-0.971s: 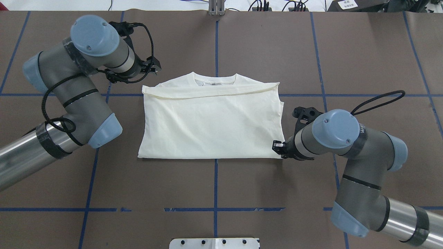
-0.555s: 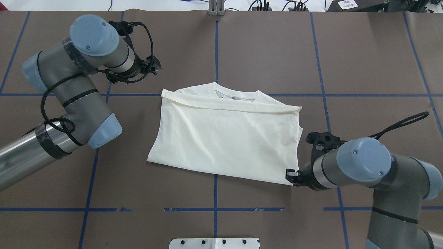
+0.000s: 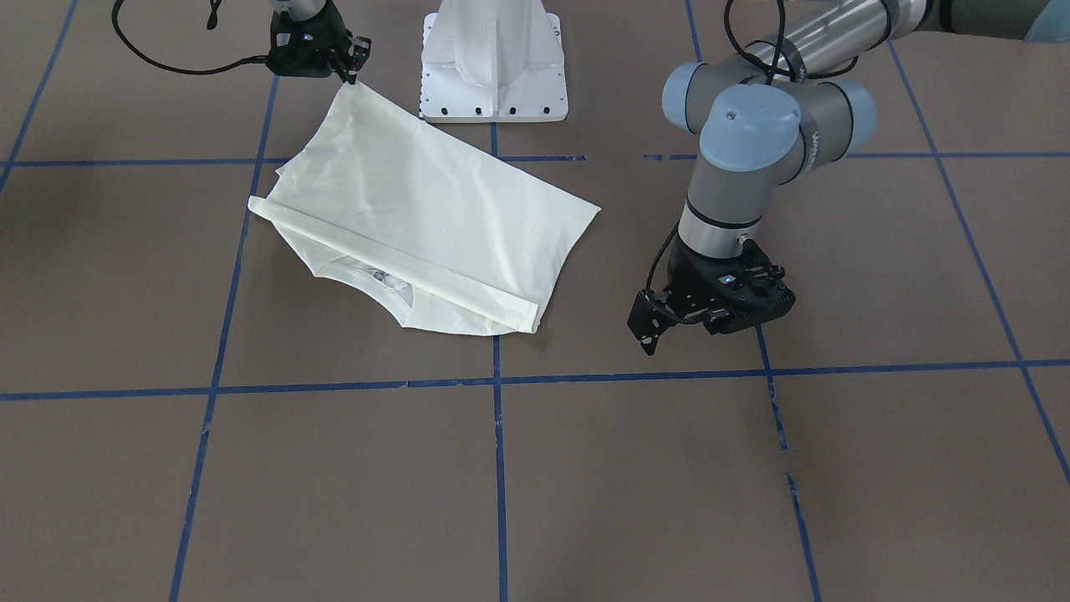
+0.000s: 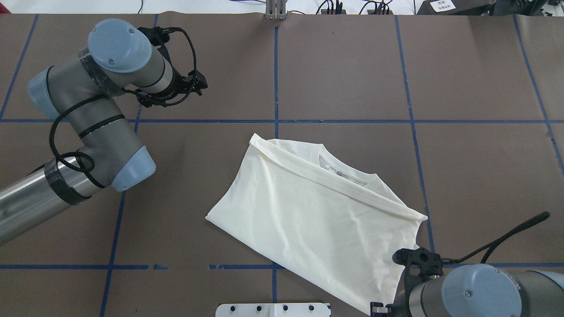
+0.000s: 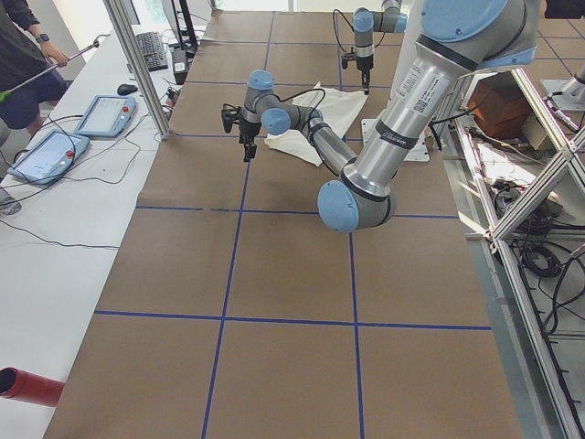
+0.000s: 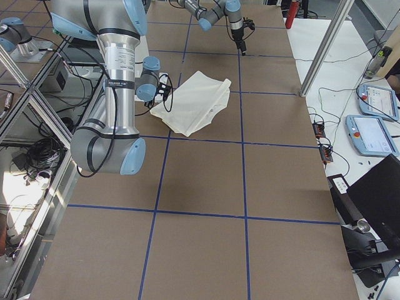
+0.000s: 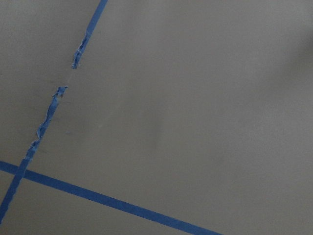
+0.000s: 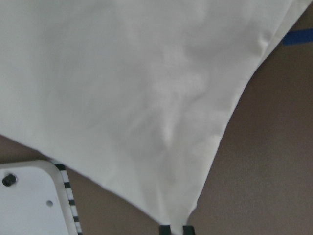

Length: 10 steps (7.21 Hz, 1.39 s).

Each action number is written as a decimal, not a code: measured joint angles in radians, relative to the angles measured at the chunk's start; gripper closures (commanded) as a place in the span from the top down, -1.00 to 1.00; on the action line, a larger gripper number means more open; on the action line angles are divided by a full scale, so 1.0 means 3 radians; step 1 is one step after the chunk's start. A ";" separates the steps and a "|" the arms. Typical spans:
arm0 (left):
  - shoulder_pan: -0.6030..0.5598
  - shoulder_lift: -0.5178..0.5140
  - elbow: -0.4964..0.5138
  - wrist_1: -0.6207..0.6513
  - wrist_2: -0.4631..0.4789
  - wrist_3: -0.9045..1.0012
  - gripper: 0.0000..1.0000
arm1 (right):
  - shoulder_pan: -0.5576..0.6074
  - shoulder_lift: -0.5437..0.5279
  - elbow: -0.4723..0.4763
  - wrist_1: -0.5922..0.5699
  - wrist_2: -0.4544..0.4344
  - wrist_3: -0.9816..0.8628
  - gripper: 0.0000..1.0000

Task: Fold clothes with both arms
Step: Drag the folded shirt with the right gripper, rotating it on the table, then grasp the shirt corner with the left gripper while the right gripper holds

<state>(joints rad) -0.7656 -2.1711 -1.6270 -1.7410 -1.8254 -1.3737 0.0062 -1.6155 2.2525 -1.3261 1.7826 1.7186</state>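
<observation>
Next, my left gripper grabs the loose corner of the cream T-shirt (image 3: pixel 593 209), at the other end of the long edge that my right gripper is holding.
The cream T-shirt (image 4: pixel 308 220) lies folded on the brown table, plain side up, collar at the far edge, skewed diagonally. It also shows in the front view (image 3: pixel 418 201). My right gripper (image 4: pixel 378 308) is shut on the shirt's near right corner, close to the white base. The front view (image 3: pixel 349 77) and the right wrist view (image 8: pixel 171 229) show its fingertips pinching the corner. My left gripper (image 4: pixel 202 83) hangs over bare table at the far left, well apart from the shirt. It is empty and looks open in the front view (image 3: pixel 648 339). The left wrist view shows only table and tape.
The white pedestal base (image 4: pixel 273 309) stands at the near middle edge, next to the held corner, and shows in the front view (image 3: pixel 493 63). Blue tape lines (image 4: pixel 275 70) grid the table. Tablets (image 6: pixel 372 134) lie on the operators' side bench.
My right gripper has pulled the shirt's corner toward the base and to the right. The shirt slid and turned diagonal. The left arm has barely moved.
</observation>
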 measured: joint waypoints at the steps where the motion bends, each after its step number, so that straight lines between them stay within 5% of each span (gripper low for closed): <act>1: 0.0033 0.0018 -0.0041 -0.0001 -0.0011 -0.0018 0.97 | -0.0046 -0.0003 0.0026 0.0007 -0.0125 0.0028 1.00; 7: 0.0942 0.0319 -0.0557 -0.0012 0.0023 -0.1554 0.57 | 0.0889 0.0356 0.0297 0.0024 -0.0299 -0.0002 1.00; 10: 0.1139 0.0433 -0.0576 0.0089 0.0101 -0.1839 0.48 | 0.1032 0.0450 0.0270 0.0023 -0.0280 -0.0005 1.00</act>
<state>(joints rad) -0.4238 -2.0411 -1.7998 -1.7142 -1.7950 -1.9255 0.3157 -1.4804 2.3336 -1.3192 1.6986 1.7172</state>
